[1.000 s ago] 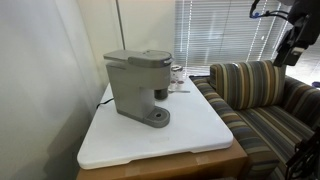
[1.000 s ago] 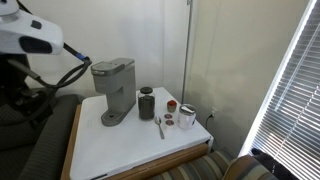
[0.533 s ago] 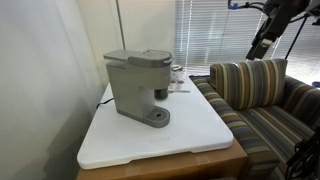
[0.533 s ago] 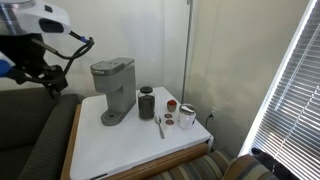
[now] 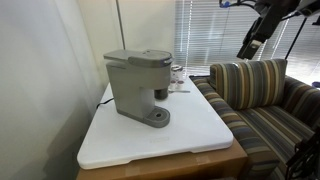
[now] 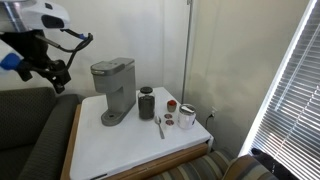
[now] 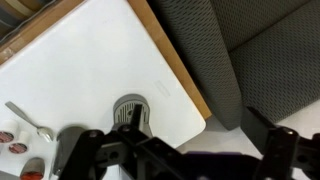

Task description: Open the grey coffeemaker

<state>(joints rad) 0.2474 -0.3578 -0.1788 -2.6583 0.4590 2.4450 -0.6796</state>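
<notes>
The lid is down, so the robot's gripper needs to next close and go with its fingers shut to the front edge of the lid (image 5: 169, 60) on the grey coffeemaker.
The grey coffeemaker (image 5: 137, 84) stands at the back of the white table (image 5: 195, 128), lid down; it also shows in the other exterior view (image 6: 112, 88). In the wrist view only its round drip base (image 7: 131, 108) shows, below me. My gripper (image 5: 247, 46) hangs in the air over the couch, well off to the side of the machine and apart from it. It also shows in an exterior view (image 6: 57, 78). In the wrist view the fingers (image 7: 175, 152) are spread wide with nothing between them.
A dark jar (image 6: 147, 102), a spoon (image 6: 159, 126) and small jars (image 6: 186, 117) stand on the table (image 6: 120, 145) beside the machine. A striped couch (image 5: 262, 95) adjoins the table edge. Window blinds (image 5: 210, 30) are behind.
My arm has swung over the couch toward the coffeemaker, and the gripper is now nearer to it. The coffeemaker and the table items have not moved.
</notes>
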